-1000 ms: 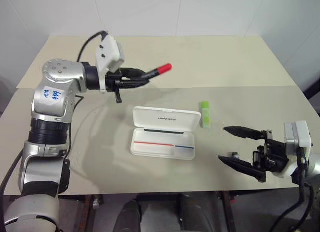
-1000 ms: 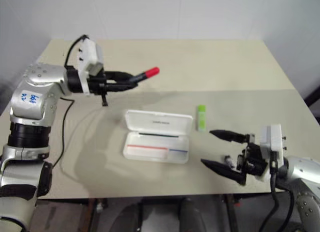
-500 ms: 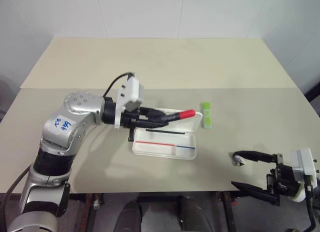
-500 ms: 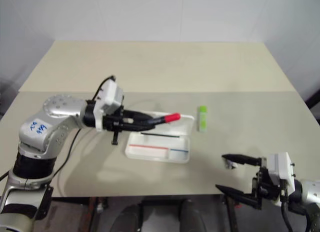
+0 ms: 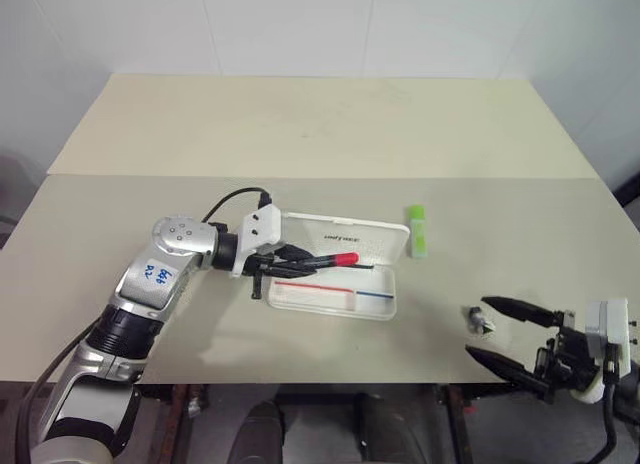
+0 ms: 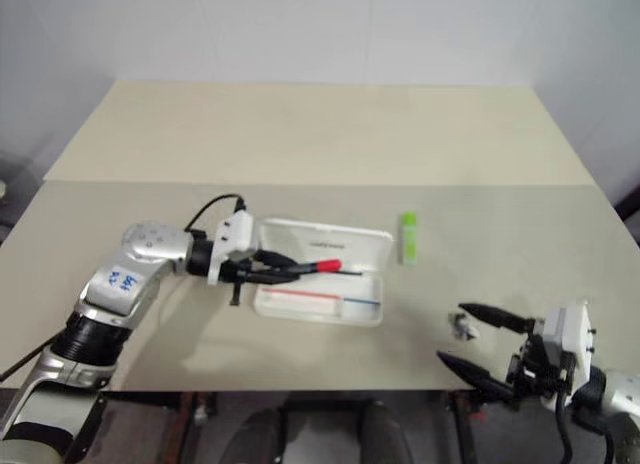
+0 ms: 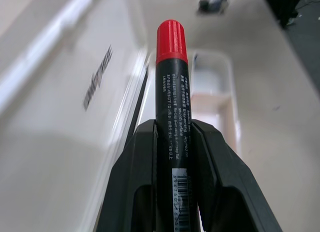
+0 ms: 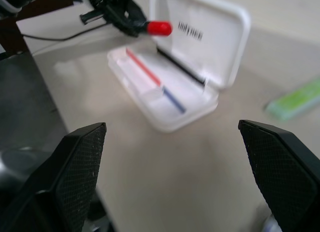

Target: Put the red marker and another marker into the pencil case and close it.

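Observation:
The red marker will leave my left gripper in the tray (image 5: 337,271) between the hinge and the red stripe. It is now held low over the tray.
The pencil case (image 5: 337,297) lies open at the table's middle, its lid (image 5: 350,238) tilted back, with a red and a blue stripe inside the tray. My left gripper (image 5: 302,256) is shut on the red marker (image 5: 338,257), which it holds nearly level, low over the tray near the hinge, red cap pointing right. In the left wrist view both black fingers (image 7: 137,162) clamp the marker's barrel (image 7: 171,82). The other marker, a light-green highlighter (image 5: 418,231), lies on the table just right of the lid. My right gripper (image 5: 477,327) stands open at the front right edge, holding nothing.
A small dark grey object (image 6: 463,327) lies on the table by my right gripper's fingertips. The table (image 5: 300,124) stretches bare behind the case, with a seam across its middle. A black cable loops from my left wrist.
My left arm has come down and toward the case, carrying the red marker from high over the far table to just above the open tray. My right gripper sank toward the front right edge.

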